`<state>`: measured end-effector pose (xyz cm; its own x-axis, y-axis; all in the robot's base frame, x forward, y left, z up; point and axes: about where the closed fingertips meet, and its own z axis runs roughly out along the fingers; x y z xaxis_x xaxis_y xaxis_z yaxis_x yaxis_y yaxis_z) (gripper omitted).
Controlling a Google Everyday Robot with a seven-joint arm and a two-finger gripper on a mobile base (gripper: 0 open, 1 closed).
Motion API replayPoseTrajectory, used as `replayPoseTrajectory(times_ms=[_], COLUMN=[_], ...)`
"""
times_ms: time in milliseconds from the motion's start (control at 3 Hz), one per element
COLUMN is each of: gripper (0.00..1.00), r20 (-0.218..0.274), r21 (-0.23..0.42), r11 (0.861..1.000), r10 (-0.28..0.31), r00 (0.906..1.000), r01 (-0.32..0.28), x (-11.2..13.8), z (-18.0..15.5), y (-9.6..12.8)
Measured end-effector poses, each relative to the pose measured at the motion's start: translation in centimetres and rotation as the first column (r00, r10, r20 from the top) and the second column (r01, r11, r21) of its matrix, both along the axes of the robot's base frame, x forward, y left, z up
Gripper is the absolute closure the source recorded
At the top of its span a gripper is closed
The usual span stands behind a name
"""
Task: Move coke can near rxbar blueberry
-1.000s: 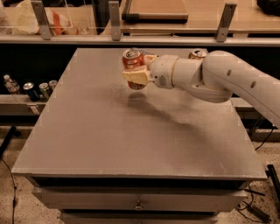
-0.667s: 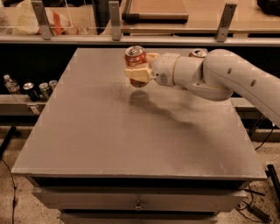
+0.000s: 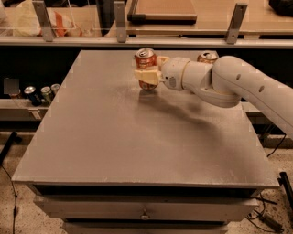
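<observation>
I will use my gripper to set the coke can, now upright at the far middle, down on the grey table [image 3: 147, 76], close to the far edge of the table.
The coke can [image 3: 145, 58], red-orange with a silver top, stands upright at the far middle of the grey table [image 3: 114, 137]. My gripper [image 3: 149, 69] reaches in from the right and is shut on the can, with one cream finger [image 3: 145, 75] across its front. The can is at or just above the table surface; I cannot tell which. A tan and white can [image 3: 207, 56] stands behind my arm at the far right. The rxbar blueberry is out of view, possibly hidden by my arm.
Several cans [image 3: 40, 93] stand on a low shelf left of the table. A counter with metal posts [image 3: 120, 20], a bag [image 3: 64, 25] and a wooden tray [image 3: 162, 9] runs behind the table. Cables lie on the floor at both sides.
My gripper has carried the coke can a little to the right along the far part of the table. Its hold on the can is unchanged.
</observation>
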<state>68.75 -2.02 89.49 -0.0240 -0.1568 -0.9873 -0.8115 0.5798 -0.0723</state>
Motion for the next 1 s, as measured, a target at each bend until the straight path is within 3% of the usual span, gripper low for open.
replayPoseTrajectory(times_ms=[1000], gripper=[1.0], r20=[0.0], r21=[0.053], r11=[0.997], r10=[-0.062], r00=[0.9981], r01=[0.062], x=[3.4], z=[-1.2], y=[-0.4])
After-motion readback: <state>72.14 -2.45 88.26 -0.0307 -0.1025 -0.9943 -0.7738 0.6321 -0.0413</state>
